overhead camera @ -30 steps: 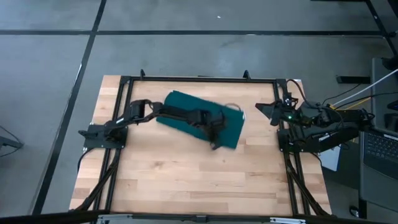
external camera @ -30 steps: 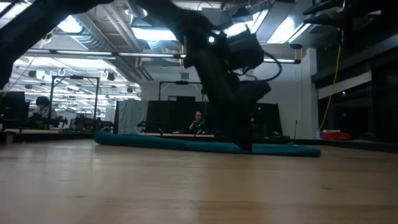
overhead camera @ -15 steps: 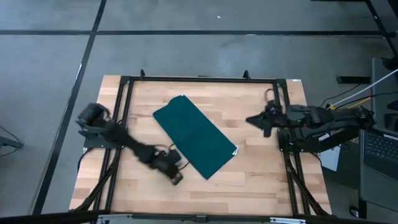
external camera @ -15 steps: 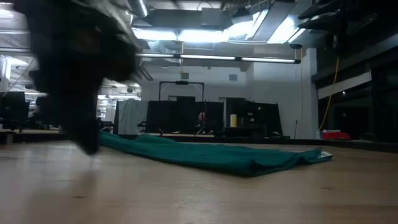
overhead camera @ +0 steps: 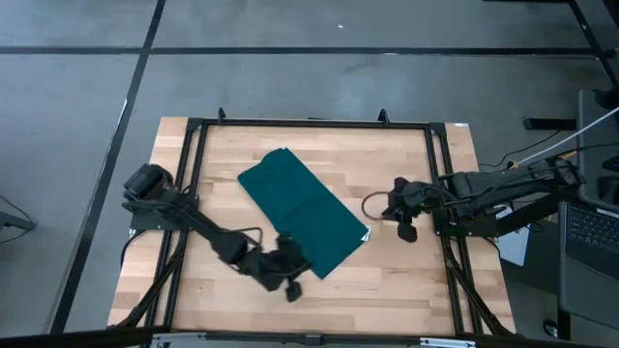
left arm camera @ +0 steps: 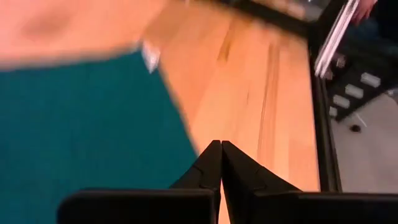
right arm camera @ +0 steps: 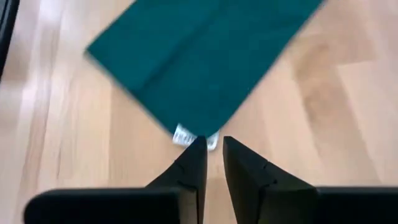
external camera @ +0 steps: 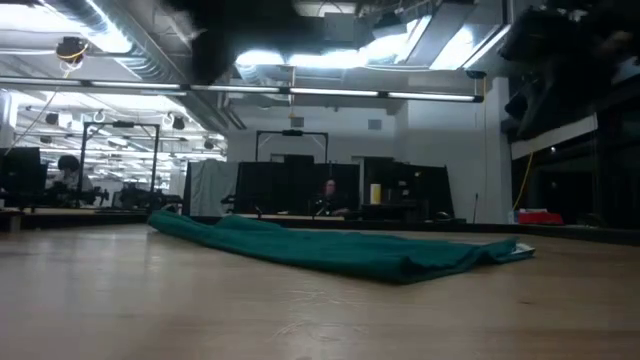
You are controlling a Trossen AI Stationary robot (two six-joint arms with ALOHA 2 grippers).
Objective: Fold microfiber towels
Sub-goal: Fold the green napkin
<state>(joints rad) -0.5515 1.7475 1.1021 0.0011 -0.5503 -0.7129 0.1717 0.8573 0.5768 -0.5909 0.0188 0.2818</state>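
My left gripper is shut and empty just beyond the near end of the teal towel, and next needs to come down on the near corner and drag it toward the front edge of the table, because the towel lies askew.
The teal towel (overhead camera: 302, 213) lies flat and folded on the wooden table, slanting from the far left to the near right, with its white tag (overhead camera: 366, 233) at the right corner. It also shows in the low view (external camera: 330, 250). My left gripper (overhead camera: 291, 289) is shut and hovers just beyond the towel's near end; its wrist view (left arm camera: 219, 146) shows the towel's edge (left arm camera: 81, 124) beside the fingertips. My right gripper (overhead camera: 406, 232) is above the table to the right of the tag, with a narrow gap between its fingers (right arm camera: 211, 142), facing the tag (right arm camera: 185, 135).
Black frame rails (overhead camera: 309, 124) run around the table's far and side edges. A cable loop (overhead camera: 372, 205) hangs by my right gripper. A laptop (overhead camera: 590, 227) sits off the table's right side. Bare wood (overhead camera: 387, 290) lies near the front edge.
My left gripper has left the towel's middle and gone toward the table's near edge, ending just past the towel's near end. The towel has turned about, its right end swinging toward the near edge. My right gripper has moved toward the near edge and left, toward the tag.
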